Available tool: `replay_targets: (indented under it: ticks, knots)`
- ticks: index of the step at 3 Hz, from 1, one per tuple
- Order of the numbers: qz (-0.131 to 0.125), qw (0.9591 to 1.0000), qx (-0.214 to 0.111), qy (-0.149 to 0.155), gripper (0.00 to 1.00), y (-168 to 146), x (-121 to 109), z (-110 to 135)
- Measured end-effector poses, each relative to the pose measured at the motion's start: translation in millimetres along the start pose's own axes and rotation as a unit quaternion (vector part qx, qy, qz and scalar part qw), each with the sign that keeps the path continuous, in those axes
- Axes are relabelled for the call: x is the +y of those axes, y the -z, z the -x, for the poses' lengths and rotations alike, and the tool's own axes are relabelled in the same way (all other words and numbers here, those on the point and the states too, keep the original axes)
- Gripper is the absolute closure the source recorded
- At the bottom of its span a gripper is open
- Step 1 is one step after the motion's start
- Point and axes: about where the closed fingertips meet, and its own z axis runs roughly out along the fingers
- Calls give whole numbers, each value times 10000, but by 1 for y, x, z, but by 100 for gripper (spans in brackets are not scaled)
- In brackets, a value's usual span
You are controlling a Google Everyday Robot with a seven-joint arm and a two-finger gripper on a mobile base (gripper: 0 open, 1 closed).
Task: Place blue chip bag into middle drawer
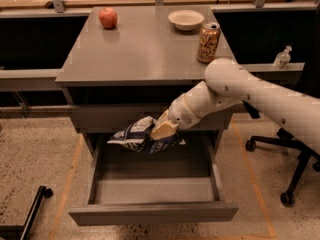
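Note:
The robot's gripper needs to release the blue chip bag near the center of the open middle drawer's grey tray (160,181). The bag hangs high above that drawer now, so it should be lowered first.
The blue chip bag (137,135), crumpled navy foil with white patches, hangs in the air just above the open middle drawer (150,191), in front of the closed drawer front above. My gripper (161,131) is shut on the bag's right part, its tan fingers (164,127) pressed against the foil. The white arm reaches in from the right, across the cabinet's front. The drawer's shallow grey tray is pulled out toward the camera and holds nothing that I can see.
On the grey cabinet top (140,54) stand a red apple (108,17), a white bowl (186,19) and a gold drink can (208,42). An office chair base (290,169) stands at the right. A black bar (30,211) lies on the floor at the lower left.

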Motion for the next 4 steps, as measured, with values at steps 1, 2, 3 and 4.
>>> replay_targets:
  ticks: [1,2,3,4]
  knots:
    - [131,9996,-90,-230,100,-43,-12,-45]
    - [195,9992,-208,-280,100,-78,-26,-85]
    - [245,9990,-217,-299,100,-84,-26,-90]
    - [121,9993,46,-351,100,-87,-26,-95]
